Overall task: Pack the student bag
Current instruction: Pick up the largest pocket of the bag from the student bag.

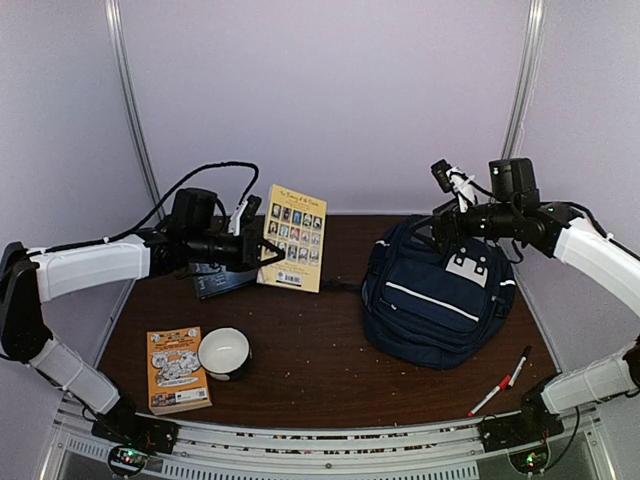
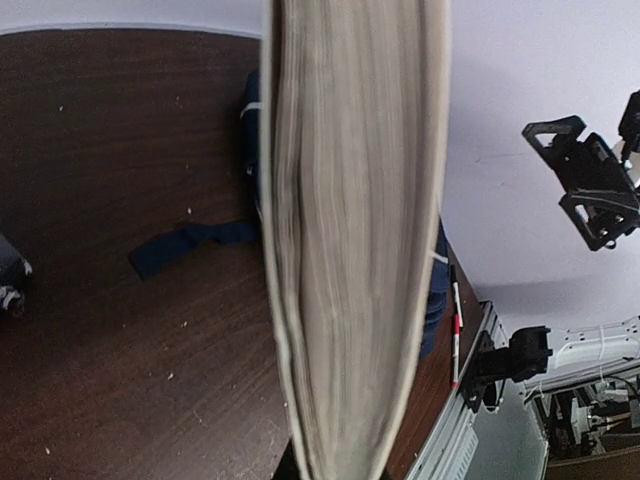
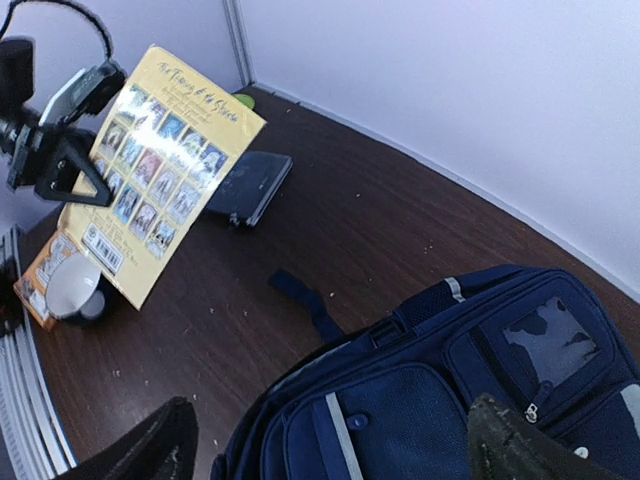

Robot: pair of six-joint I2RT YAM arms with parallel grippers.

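My right gripper is going to close on the student bag's near edge (image 1: pixel 429 346), past the long white stripe, because the cover of the bag should be lifted open.
The student bag (image 1: pixel 438 295), a navy backpack with white trim, lies on the right half of the brown table, and its top fills the lower part of the right wrist view (image 3: pixel 430 400). My right gripper (image 1: pixel 445 225) hovers over the bag's far top edge. It is open, its fingertips (image 3: pixel 150 450) spread wide with nothing between them. My left gripper (image 1: pixel 262 250) is shut on a yellow book (image 1: pixel 295 238) and holds it upright above the table's back left. In the left wrist view the book's page edge (image 2: pixel 350 240) hides most of the bag.
An orange book (image 1: pixel 177 370) and a white bowl (image 1: pixel 224 353) lie near the front left. A dark flat case (image 1: pixel 222 278) sits under the left arm. A red-and-white marker and a black-and-white one lie at the front right. A loose bag strap (image 3: pixel 305 300) trails left on the wood.
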